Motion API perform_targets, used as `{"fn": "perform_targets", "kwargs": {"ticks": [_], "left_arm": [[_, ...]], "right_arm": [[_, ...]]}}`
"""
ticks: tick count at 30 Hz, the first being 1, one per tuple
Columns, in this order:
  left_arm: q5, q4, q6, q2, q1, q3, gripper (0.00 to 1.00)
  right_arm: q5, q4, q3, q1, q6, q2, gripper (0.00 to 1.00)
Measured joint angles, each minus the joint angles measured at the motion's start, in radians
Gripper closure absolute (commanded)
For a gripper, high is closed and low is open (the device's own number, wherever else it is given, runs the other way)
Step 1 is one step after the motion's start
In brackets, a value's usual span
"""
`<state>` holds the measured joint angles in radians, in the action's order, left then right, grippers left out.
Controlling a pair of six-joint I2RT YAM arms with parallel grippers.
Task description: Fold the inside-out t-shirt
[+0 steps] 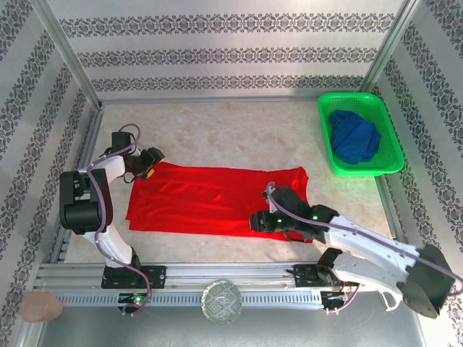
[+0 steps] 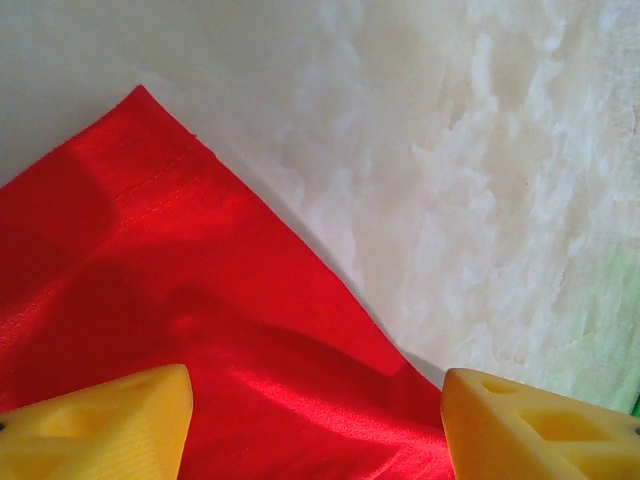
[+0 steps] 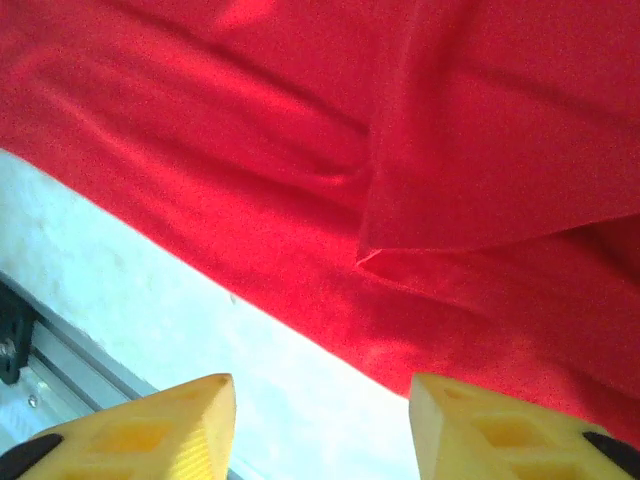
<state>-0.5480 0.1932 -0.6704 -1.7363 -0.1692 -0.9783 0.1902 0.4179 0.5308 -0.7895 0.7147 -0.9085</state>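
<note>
The fingers of my right gripper are at the t-shirt's near edge, short of the folded layer, so next I reach farther in and pinch the folded layer's corner (image 3: 372, 254).
The inside-out t-shirt (image 1: 217, 199) is bright red and lies flat as a long strip across the middle of the table. My left gripper (image 1: 149, 174) hovers at its far left corner, open, with nothing between the yellow fingers (image 2: 110, 420). From the left wrist, the red cloth (image 2: 150, 280) shows a pointed corner on the pale table. My right gripper (image 1: 255, 220) sits over the shirt's near edge toward the right, open and holding nothing. In the right wrist view a folded layer (image 3: 500, 150) lies on the red cloth (image 3: 250, 150), beyond the yellow fingertips (image 3: 500, 430).
A green basket (image 1: 325, 123) at the far right holds a dark blue garment (image 1: 354, 137). A metal rail (image 1: 217, 278) runs along the near edge, with a round patterned object (image 1: 221, 301) in front of it. Patterned walls close in the table.
</note>
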Motion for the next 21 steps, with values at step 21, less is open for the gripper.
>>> {"fn": "perform_targets", "kwargs": {"ticks": [21], "left_arm": [[0.003, 0.012, 0.0, 0.017, 0.0, -0.026, 0.33]], "right_arm": [[-0.002, -0.042, 0.051, 0.155, -0.037, -0.24, 0.44]]}}
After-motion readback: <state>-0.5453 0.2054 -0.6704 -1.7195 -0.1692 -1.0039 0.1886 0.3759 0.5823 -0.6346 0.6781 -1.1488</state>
